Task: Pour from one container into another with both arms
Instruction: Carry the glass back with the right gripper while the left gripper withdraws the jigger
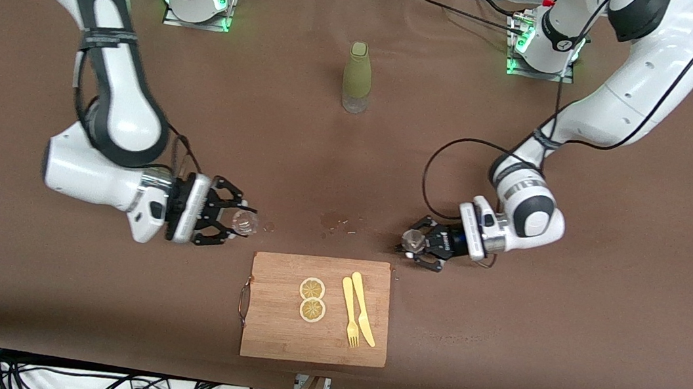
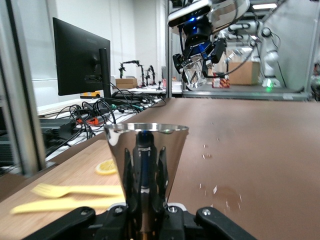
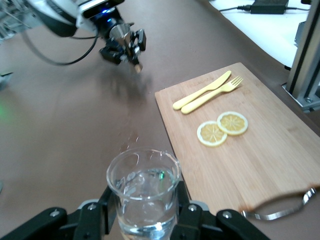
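The robot's right gripper should set the clear glass down on the bare table (image 1: pixel 126 188) beneath that arm's white wrist.
My right gripper (image 1: pixel 236 223) is shut on a clear glass (image 1: pixel 245 223) with some water in it, held upright above the table near the cutting board's corner at the right arm's end. In the right wrist view the glass (image 3: pixel 143 187) stands between the black fingers (image 3: pixel 102 212). My left gripper (image 1: pixel 411 247) is shut on a shiny metal cup (image 1: pixel 411 241), low over the table near the board's corner at the left arm's end. The left wrist view shows that cup (image 2: pixel 146 150) upright, flaring upward, with the glass (image 2: pixel 194 71) farther off.
A wooden cutting board (image 1: pixel 277 325) lies toward the front camera with two lemon slices (image 1: pixel 312 299) and a yellow knife and fork (image 1: pixel 357 311). A green bottle (image 1: pixel 357 77) stands between the arm bases. Small wet specks (image 1: pixel 340 223) mark the table between the grippers.
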Controlling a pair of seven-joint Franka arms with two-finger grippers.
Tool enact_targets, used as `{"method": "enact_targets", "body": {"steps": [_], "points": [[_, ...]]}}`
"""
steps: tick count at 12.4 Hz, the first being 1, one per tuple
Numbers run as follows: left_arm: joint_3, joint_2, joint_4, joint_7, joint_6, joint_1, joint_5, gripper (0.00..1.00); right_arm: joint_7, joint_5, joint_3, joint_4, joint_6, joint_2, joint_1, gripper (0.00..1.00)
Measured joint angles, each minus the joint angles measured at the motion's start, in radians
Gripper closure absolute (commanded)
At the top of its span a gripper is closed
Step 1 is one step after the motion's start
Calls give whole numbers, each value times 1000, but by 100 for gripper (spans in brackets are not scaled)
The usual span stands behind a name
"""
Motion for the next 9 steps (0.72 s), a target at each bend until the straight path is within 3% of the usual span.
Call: {"method": "enact_targets", "body": {"steps": [6, 9], "points": [[226, -29, -61, -79, -416, 148, 299, 100, -396, 16, 7, -152, -214, -19, -308, 71], [322, -35, -64, -119, -544, 199, 407, 100, -532, 16, 7, -199, -287, -2, -433, 71]]}}
